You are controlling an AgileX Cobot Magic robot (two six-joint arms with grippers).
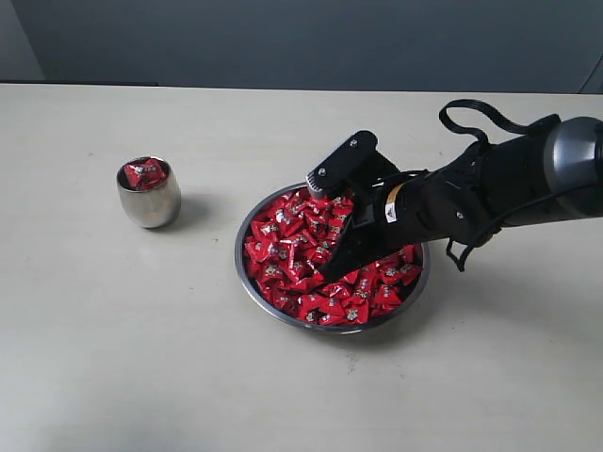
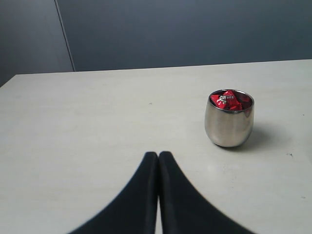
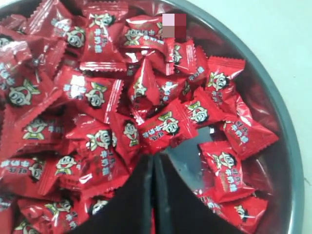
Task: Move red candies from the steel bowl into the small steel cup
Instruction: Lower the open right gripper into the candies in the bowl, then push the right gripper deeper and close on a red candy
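Observation:
My right gripper needs to open, as its shut fingertips meet at the edge of a red candy, and grip the red candy nearer the bowl's middle.
The steel bowl point(image 1: 239, 268) sits right of centre, heaped with red candies point(image 1: 285, 247). My right gripper point(image 1: 326, 274) reaches down into the heap with its jaws shut. In the right wrist view its tips point(image 3: 153, 157) meet against the edge of one red candy point(image 3: 165, 127), over a bare patch of the bowl floor point(image 3: 187, 153); I cannot tell whether the wrapper is pinched. The small steel cup point(image 1: 149, 200) stands upright to the left, with red candies point(image 1: 145, 173) inside. My left gripper point(image 2: 158, 155) hangs shut and empty over the table, short of the cup point(image 2: 228, 124).
The pale tabletop point(image 1: 113, 348) stretches all around the bowl and cup. A dark wall point(image 1: 301, 38) runs behind its far edge. The right arm's black cable loop point(image 1: 466, 118) arches above its wrist.

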